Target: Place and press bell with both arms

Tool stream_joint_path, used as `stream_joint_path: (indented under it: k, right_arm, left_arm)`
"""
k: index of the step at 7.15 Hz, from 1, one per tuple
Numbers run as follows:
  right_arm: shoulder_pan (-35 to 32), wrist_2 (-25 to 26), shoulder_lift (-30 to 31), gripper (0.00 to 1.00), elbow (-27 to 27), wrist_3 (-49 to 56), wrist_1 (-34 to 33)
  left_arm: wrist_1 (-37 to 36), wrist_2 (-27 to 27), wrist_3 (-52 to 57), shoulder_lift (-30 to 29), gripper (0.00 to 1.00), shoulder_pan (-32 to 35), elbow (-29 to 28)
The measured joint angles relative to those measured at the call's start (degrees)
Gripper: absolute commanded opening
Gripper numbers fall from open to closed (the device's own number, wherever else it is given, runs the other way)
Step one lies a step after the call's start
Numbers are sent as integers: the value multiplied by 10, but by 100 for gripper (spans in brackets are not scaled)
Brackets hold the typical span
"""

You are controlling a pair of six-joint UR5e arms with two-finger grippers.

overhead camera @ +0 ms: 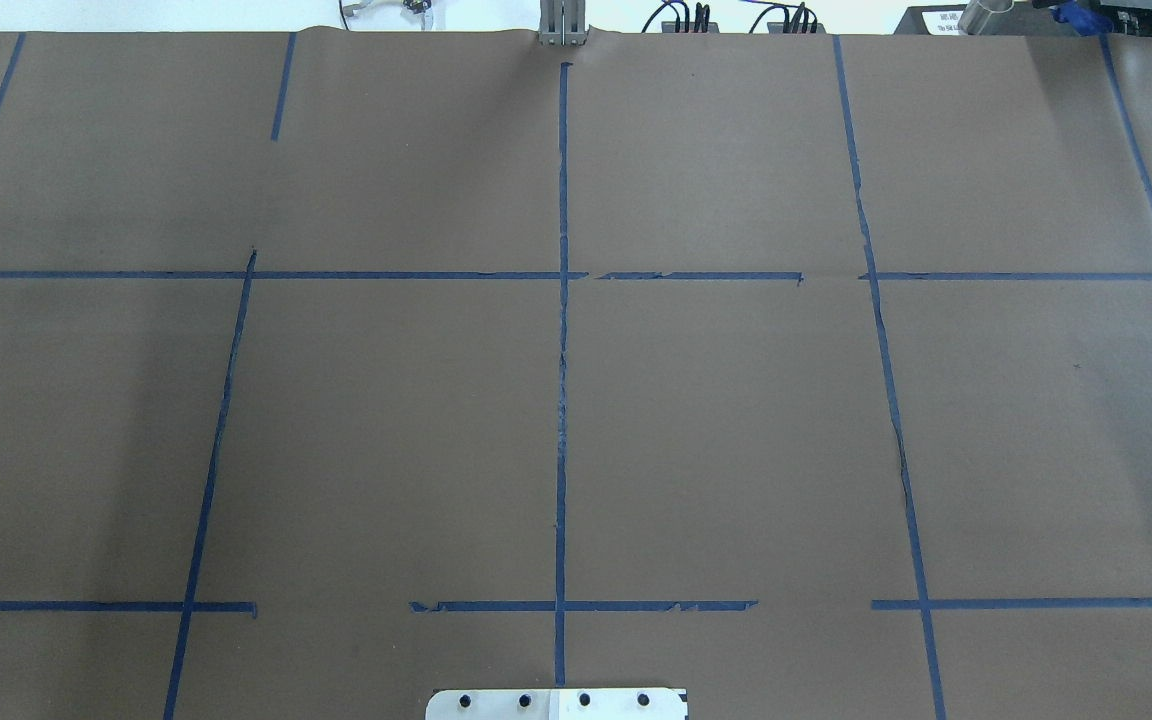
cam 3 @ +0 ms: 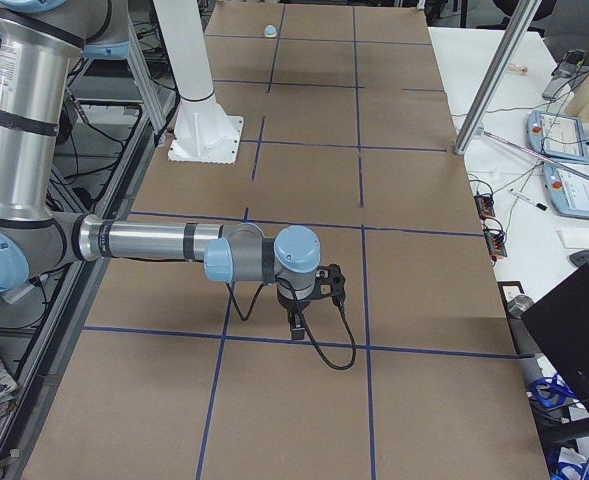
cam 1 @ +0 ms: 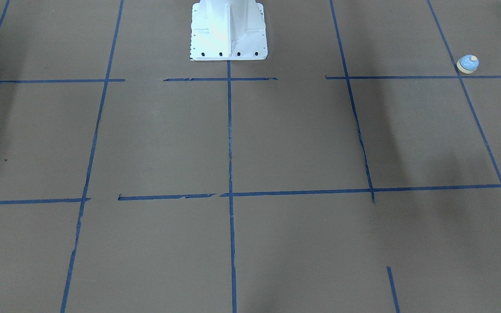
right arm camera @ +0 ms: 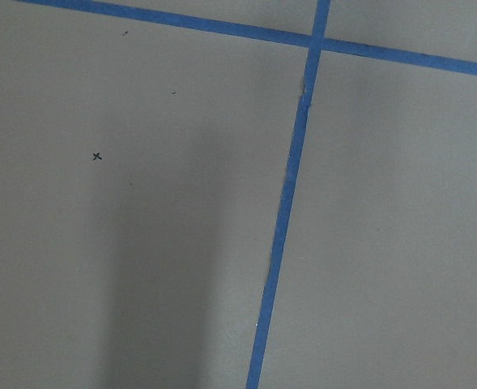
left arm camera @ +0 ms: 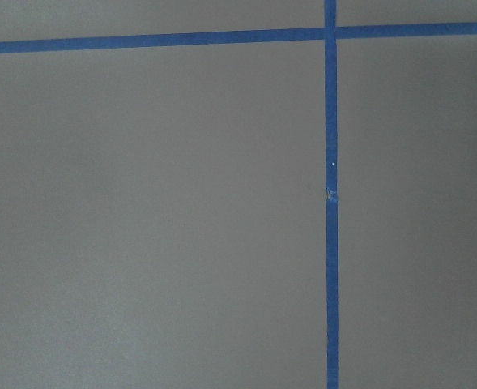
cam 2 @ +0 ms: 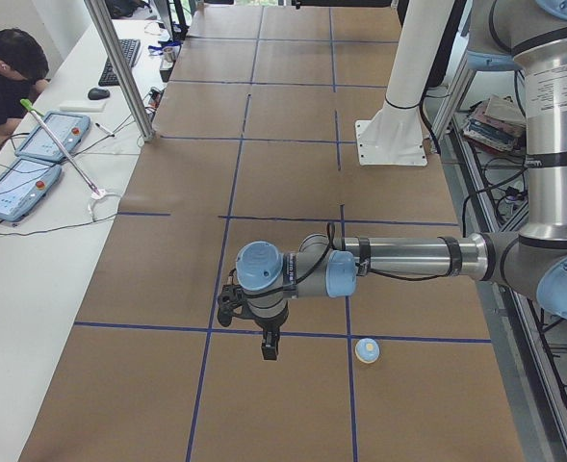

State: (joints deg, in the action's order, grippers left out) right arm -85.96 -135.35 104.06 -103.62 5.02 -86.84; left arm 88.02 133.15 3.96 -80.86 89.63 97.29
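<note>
The robot's left gripper needs to next go to the light blue dome [cam 1: 469,62] of the small bell and close there, above the bell's cream base.
The small bell [cam 1: 467,64], light blue dome on a cream base, stands on the brown table at the robot's left end, close to the robot's side. It also shows in the exterior left view [cam 2: 367,350] and far off in the exterior right view [cam 3: 270,31]. My left gripper [cam 2: 270,346] hangs point-down above the table, a short way to the operators' side of the bell. My right gripper [cam 3: 297,325] hangs point-down over the table's other end. Both show only in the side views, so I cannot tell whether they are open or shut. The wrist views show only bare table and blue tape.
The white pedestal [cam 1: 228,30] stands at the middle of the robot's side. Blue tape lines grid the brown table [overhead camera: 386,420]. An operator [cam 2: 4,77] sits at the side bench with tablets [cam 2: 13,188]. A metal pole [cam 2: 119,67] rises at the table's far edge.
</note>
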Motion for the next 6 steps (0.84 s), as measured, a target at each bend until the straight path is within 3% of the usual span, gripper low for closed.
stream_joint_path:
  k: [4,6]
  right_arm:
    - [0,-1,0,100,-1,0,0]
    - [0,-2,0,100,-1,0,0]
  left_arm:
    - [1,0,-1,-1,100,-26,23]
    - [10,-1,-2,-29,100,-32,45]
